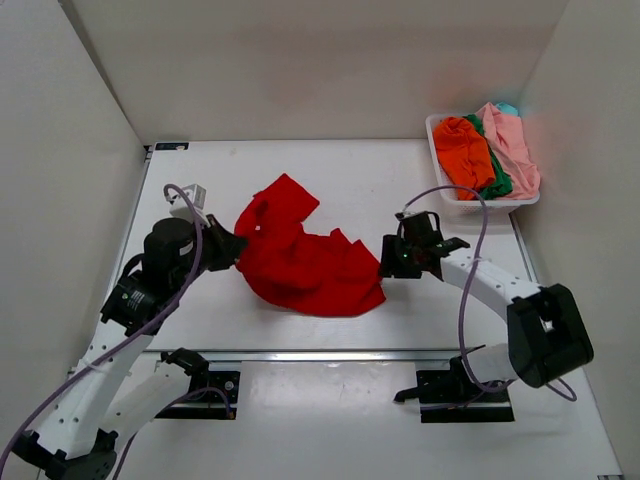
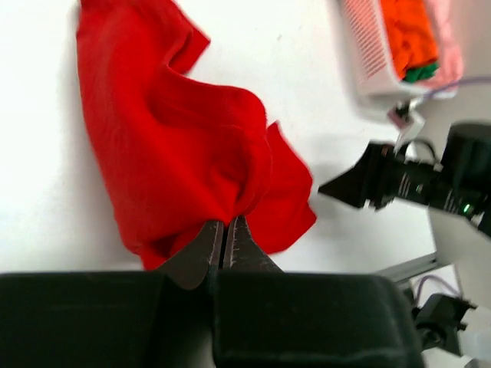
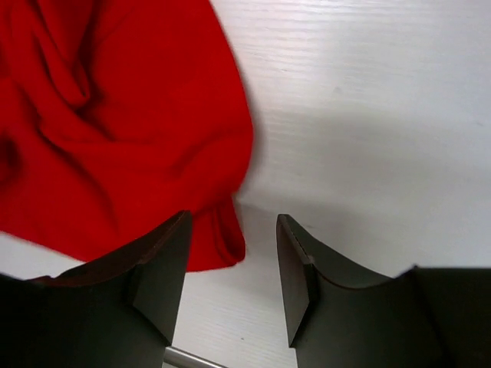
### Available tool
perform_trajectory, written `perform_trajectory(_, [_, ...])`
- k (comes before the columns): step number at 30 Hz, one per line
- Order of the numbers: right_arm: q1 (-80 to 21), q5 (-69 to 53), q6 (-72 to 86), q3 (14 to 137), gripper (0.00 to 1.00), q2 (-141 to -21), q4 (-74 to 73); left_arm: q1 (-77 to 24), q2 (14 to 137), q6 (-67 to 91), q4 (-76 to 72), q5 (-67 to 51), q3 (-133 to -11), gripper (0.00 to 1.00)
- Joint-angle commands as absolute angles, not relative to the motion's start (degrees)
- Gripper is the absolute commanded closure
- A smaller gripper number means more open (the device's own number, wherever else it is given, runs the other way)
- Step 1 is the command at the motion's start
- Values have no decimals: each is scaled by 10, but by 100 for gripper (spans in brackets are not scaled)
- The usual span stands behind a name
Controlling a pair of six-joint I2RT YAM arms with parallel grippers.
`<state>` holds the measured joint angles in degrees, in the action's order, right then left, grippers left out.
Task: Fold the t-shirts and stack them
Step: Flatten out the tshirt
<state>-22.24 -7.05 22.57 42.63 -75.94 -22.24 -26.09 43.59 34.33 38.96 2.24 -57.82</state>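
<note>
My right gripper will next go to the far corner [image 1: 359, 245] of the red t-shirt's edge nearest my right gripper and close there.
A bright red t-shirt [image 1: 305, 255] lies crumpled in the middle of the table. My left gripper [image 1: 238, 252] is at its left edge, shut on a pinch of the red cloth [image 2: 192, 153]; the jaws stand tight together in the left wrist view [image 2: 228, 226]. My right gripper [image 1: 388, 262] is open at the shirt's right edge; in the right wrist view [image 3: 232, 230] a folded corner of the red shirt [image 3: 115, 130] lies between the jaws, close to the left one. Orange [image 1: 464, 150], green [image 1: 500, 182], pale pink [image 1: 512, 145] and teal [image 1: 508, 107] shirts lie heaped in the basket.
A white plastic basket [image 1: 440, 190] stands at the back right corner, also in the left wrist view [image 2: 367, 54]. White walls close in the table on the left, back and right. A metal rail [image 1: 330, 354] runs along the near edge.
</note>
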Motion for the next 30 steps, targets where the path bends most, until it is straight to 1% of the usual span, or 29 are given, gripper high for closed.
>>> perform_trajectory(1, [-245, -81, 237, 482, 54, -807, -172, -266, 433, 343, 479, 59, -558, 100])
perform_trajectory(4, [-248, -60, 238, 516, 52, -859, -178, -229, 404, 331, 495, 67, -548, 100])
perform_trajectory(7, [-257, -41, 238, 540, 53, -900, -208, -211, 396, 312, 511, 75, -548, 100])
perform_trajectory(9, [-270, -24, 231, 534, 52, -903, -223, -212, 394, 306, 521, 79, -546, 100])
perform_trajectory(11, [-271, -31, 225, 521, 52, -898, -193, -216, 393, 308, 517, 85, -540, 100])
perform_trajectory(12, [-266, -26, 221, 527, 53, -900, -192, -217, 391, 310, 514, 90, -534, 100])
perform_trajectory(13, [-260, -19, 218, 534, 57, -906, -192, -217, 392, 310, 514, 91, -535, 100])
perform_trajectory(16, [-243, -47, 204, 573, 64, -926, -184, -210, 394, 308, 539, 120, -546, 100])
perform_trajectory(18, [-235, -43, 190, 612, 62, -952, -187, -205, 385, 313, 562, 163, -562, 100])
perform_trajectory(20, [-232, -38, 176, 640, 54, -979, -193, -195, 374, 312, 573, 191, -568, 100])
perform_trajectory(25, [-222, -52, 164, 682, 51, -1029, -185, -180, 354, 296, 583, 178, -565, 100])
perform_trajectory(30, [-228, -79, 167, 693, 51, -1062, -182, -185, 344, 308, 575, 170, -537, 100])
